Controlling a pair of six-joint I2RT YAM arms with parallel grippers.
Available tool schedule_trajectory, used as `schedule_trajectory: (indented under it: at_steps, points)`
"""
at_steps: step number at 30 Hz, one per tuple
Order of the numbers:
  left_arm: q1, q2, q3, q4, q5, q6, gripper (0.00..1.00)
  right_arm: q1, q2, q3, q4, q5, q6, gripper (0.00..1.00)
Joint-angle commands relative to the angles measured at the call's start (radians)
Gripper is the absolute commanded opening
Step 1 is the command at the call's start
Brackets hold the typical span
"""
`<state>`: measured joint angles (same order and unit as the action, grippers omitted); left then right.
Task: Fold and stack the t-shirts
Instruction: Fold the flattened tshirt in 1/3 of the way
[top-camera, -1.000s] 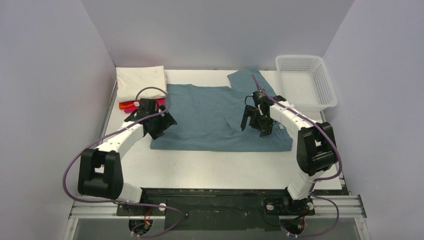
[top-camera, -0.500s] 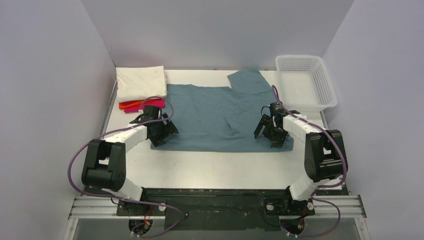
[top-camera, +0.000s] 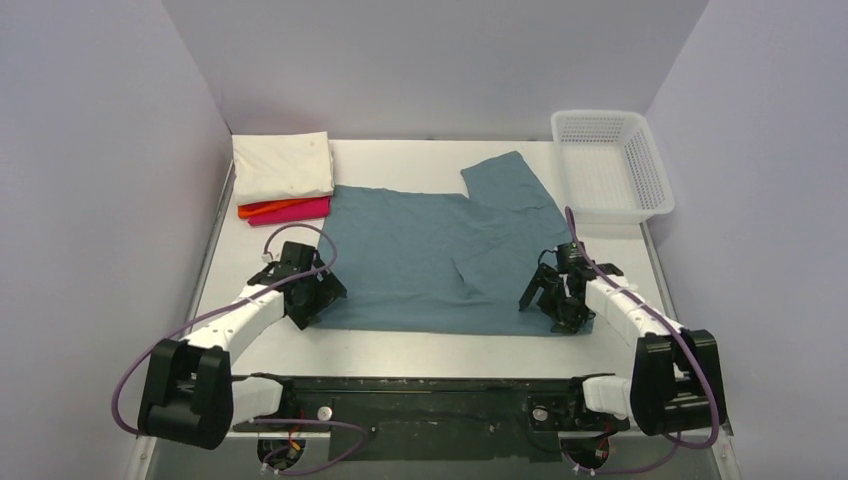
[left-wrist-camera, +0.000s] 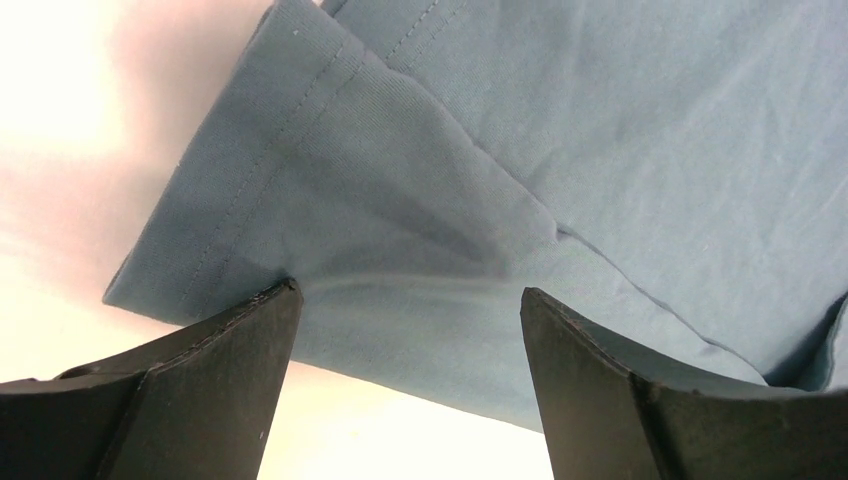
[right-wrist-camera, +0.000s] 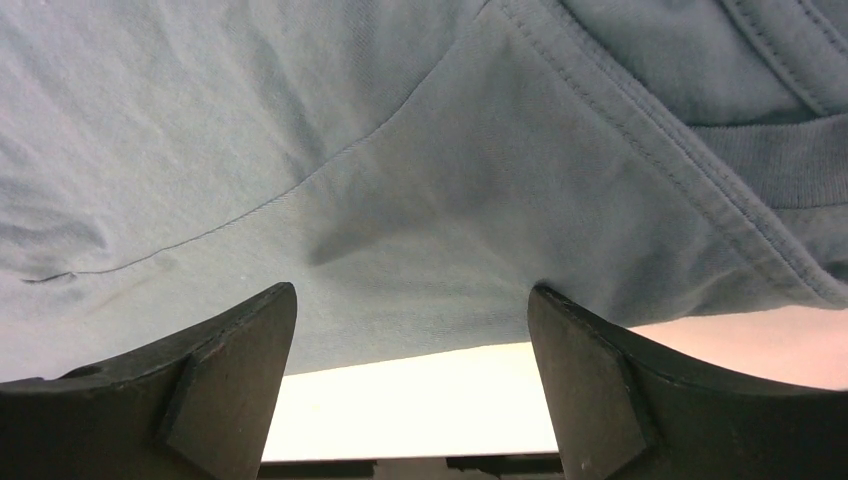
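Note:
The robot's left gripper will next move to the far corner (top-camera: 338, 190) beside the folded shirts and close there on the dusty teal-blue t-shirt.
The dusty teal-blue t-shirt (top-camera: 430, 255) lies spread flat on the white table, one sleeve (top-camera: 505, 180) pointing to the back. My left gripper (top-camera: 312, 300) is open at the shirt's near left corner, fingertips down on the cloth (left-wrist-camera: 420, 200). My right gripper (top-camera: 560, 303) is open at the near right corner, fingertips on the cloth (right-wrist-camera: 400, 180) beside the collar seam (right-wrist-camera: 700, 170). Neither closes on cloth. Folded shirts are stacked at the back left: cream-white (top-camera: 282, 166) on top, orange (top-camera: 268, 209) and pink-magenta (top-camera: 308, 208) under it.
A white plastic mesh basket (top-camera: 640, 170) stands at the back right beside the shirt's sleeve. Lilac walls close in the table on three sides. The table's near edge and the dark base rail (top-camera: 430, 385) lie just behind both grippers.
Both grippers have drawn back toward the near edge with their open fingertips on the shirt. The shirt has slid toward the front with them, away from the folded stack.

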<state>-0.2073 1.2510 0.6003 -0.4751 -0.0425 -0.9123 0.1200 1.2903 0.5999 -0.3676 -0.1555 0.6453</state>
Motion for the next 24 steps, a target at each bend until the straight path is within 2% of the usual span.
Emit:
schedule_trajectory:
  at_steps: [1, 7, 14, 17, 21, 24]
  points:
    - [-0.04, -0.094, -0.078, -0.241, -0.067, -0.089, 0.92, -0.004, -0.076, -0.103, -0.282, 0.035, 0.016, 0.82]
    - [-0.097, -0.258, -0.128, -0.414, -0.094, -0.223, 0.93, 0.026, -0.173, -0.129, -0.344, -0.013, 0.089, 0.82]
    - [-0.184, -0.432, -0.154, -0.58, -0.14, -0.456, 0.93, 0.038, -0.289, -0.145, -0.423, 0.059, 0.191, 0.82]
    - [-0.197, -0.49, -0.156, -0.604, -0.146, -0.479, 0.93, 0.038, -0.298, -0.143, -0.442, 0.063, 0.191, 0.82]
    - [-0.198, -0.539, -0.16, -0.549, -0.122, -0.454, 0.93, 0.047, -0.325, -0.135, -0.457, 0.06, 0.194, 0.82]
    - [-0.198, -0.531, -0.093, -0.523, -0.135, -0.419, 0.93, 0.065, -0.357, -0.083, -0.486, 0.069, 0.174, 0.82]
